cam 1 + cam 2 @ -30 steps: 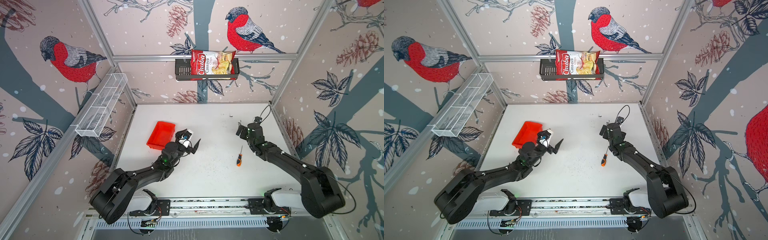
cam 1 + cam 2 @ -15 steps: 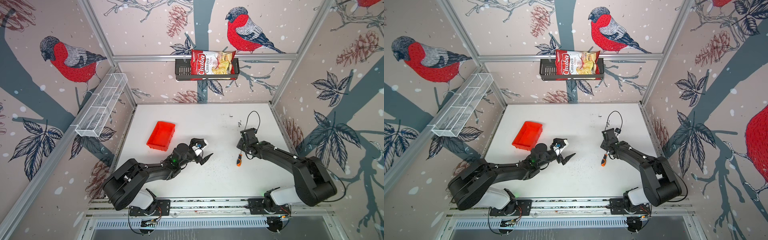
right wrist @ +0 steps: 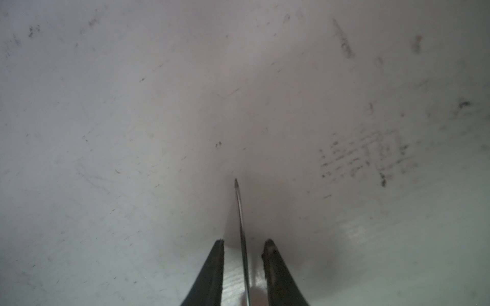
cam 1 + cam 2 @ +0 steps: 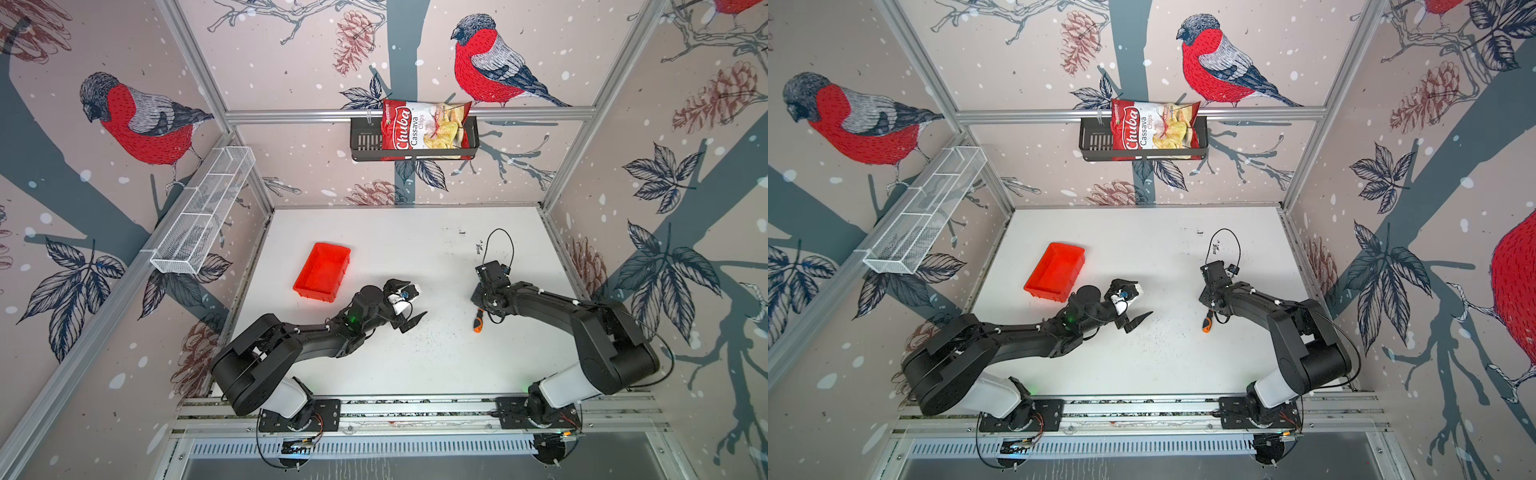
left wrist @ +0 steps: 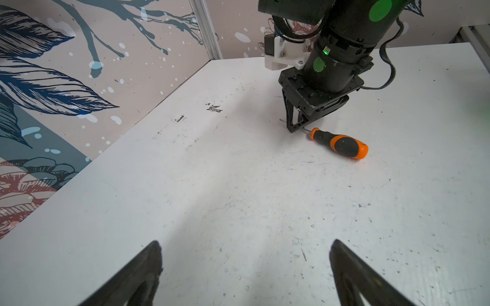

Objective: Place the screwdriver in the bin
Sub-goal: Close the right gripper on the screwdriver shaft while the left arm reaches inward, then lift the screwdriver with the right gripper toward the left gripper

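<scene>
I will next close my left gripper on the middle of the screwdriver's orange-and-black handle (image 4: 478,321) (image 5: 337,143), because my right gripper will hold the screwdriver's thin silver part.
The screwdriver (image 4: 478,325) (image 4: 1207,324) lies flat on the white table, its orange-and-black handle (image 5: 342,143) toward the front. My right gripper (image 5: 294,127) points down over its thin silver shaft (image 3: 240,209). Its jaws (image 3: 244,241) stand narrowly apart, straddling the shaft with a small gap on each side. The red bin (image 4: 332,248) (image 4: 1067,247) sits at the left of the table with nothing in it. My left gripper (image 4: 411,299) (image 5: 245,242) hovers wide open between bin and screwdriver, holding nothing.
A black wall basket (image 4: 363,143) holding a chips bag (image 4: 424,129) hangs on the back wall. A white wire-mesh shelf (image 4: 203,216) is fixed to the left wall. Printed walls close in the table on three sides.
My right gripper has come down over the screwdriver's shaft and its jaws have narrowed around it. My left arm has swung from beside the bin toward the table's middle.
</scene>
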Motion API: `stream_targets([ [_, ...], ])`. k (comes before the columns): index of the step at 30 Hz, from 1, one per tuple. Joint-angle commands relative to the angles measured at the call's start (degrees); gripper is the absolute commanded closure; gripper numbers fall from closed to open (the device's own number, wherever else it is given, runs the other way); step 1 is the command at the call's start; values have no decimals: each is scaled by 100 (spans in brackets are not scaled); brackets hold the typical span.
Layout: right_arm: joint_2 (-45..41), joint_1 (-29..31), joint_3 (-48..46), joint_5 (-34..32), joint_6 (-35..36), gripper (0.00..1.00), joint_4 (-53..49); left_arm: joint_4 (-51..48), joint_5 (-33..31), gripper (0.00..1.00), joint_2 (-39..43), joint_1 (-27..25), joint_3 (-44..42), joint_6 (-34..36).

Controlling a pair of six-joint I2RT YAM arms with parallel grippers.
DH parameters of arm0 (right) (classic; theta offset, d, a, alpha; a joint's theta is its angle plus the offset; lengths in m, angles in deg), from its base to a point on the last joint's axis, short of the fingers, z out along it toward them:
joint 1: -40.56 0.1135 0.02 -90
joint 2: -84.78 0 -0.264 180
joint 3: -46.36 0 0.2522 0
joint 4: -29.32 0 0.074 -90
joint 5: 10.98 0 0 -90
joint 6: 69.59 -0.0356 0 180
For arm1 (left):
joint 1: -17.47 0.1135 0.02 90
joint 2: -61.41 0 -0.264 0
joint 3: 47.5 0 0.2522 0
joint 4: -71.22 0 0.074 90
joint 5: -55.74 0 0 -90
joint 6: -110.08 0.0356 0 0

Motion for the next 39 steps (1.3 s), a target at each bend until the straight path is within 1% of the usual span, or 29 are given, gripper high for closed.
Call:
stream_targets([
  [1, 49, 11, -10, -34, -63, 76, -69, -26, 61, 3, -20, -31, 68, 43],
  [10, 68, 12, 20, -93, -37, 90, -61, -69, -70, 3, 96, -43, 70, 81],
  [13, 75, 9, 54, -71, 35, 99, -43, -22, -74, 3, 82, -44, 68, 46],
  [23, -92, 16, 87, -2, 78, 100, 127, 365, -40, 3, 74, -48, -3, -175],
  [27, -313, 51, 25, -54, 106, 100, 313, 656, -19, 3, 107, -43, -94, -393],
  [33, -713, 51, 63, -371, 575, 100, 812, 866, -195, 3, 143, -40, -28, -916],
  [39, -1271, 51, -2, -328, 1263, 100, 1731, 1003, -62, 3, 146, -24, 106, -1405],
])
